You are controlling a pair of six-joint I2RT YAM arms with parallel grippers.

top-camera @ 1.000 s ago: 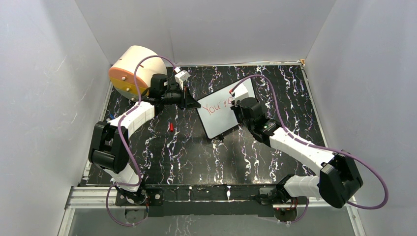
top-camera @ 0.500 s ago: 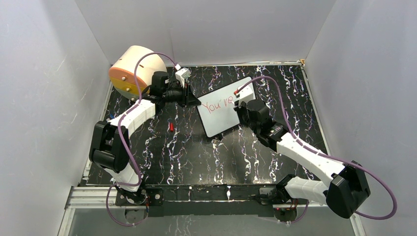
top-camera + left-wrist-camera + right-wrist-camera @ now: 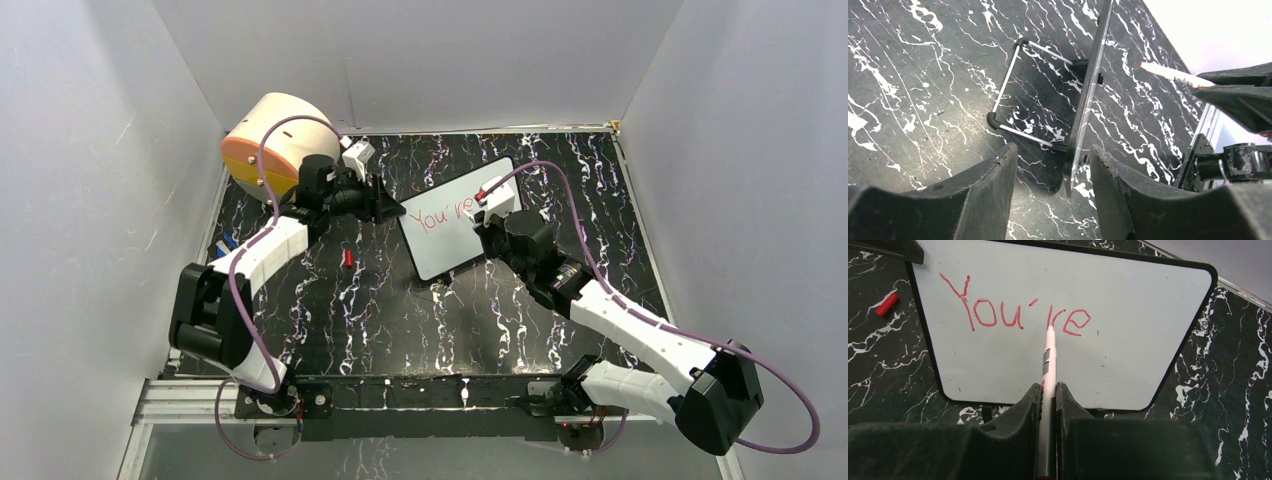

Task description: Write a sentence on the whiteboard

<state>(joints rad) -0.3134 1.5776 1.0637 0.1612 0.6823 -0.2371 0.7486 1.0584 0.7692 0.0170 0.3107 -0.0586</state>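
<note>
The whiteboard's corner sits loose within the open fingers of my left gripper, so next I close that gripper on the whiteboard's edge [image 3: 1074, 162] to steady it before I write more.
The whiteboard [image 3: 455, 235] stands tilted on a wire stand [image 3: 1013, 85] at mid-table. Red lettering of the sentence [image 3: 1015, 315] reads "You're" across its top. My right gripper [image 3: 1048, 387] is shut on a white marker [image 3: 1049, 357] whose red tip points at the "r". In the left wrist view a gap shows between the marker [image 3: 1173, 75] and the edge-on whiteboard [image 3: 1088, 100]. My left gripper [image 3: 1053, 170] is open, its fingers standing either side of the board's near corner without touching it. From above, the left gripper [image 3: 392, 208] is at the board's left corner and the right gripper [image 3: 490, 215] is before its face.
A beige drum with an orange face [image 3: 275, 145] stands at the back left, behind the left arm. A red marker cap [image 3: 347, 258] lies on the black marbled table left of the board. Grey walls close in three sides.
My left gripper was shut on the board's corner and has opened. The right arm has drawn the marker back from the board.
</note>
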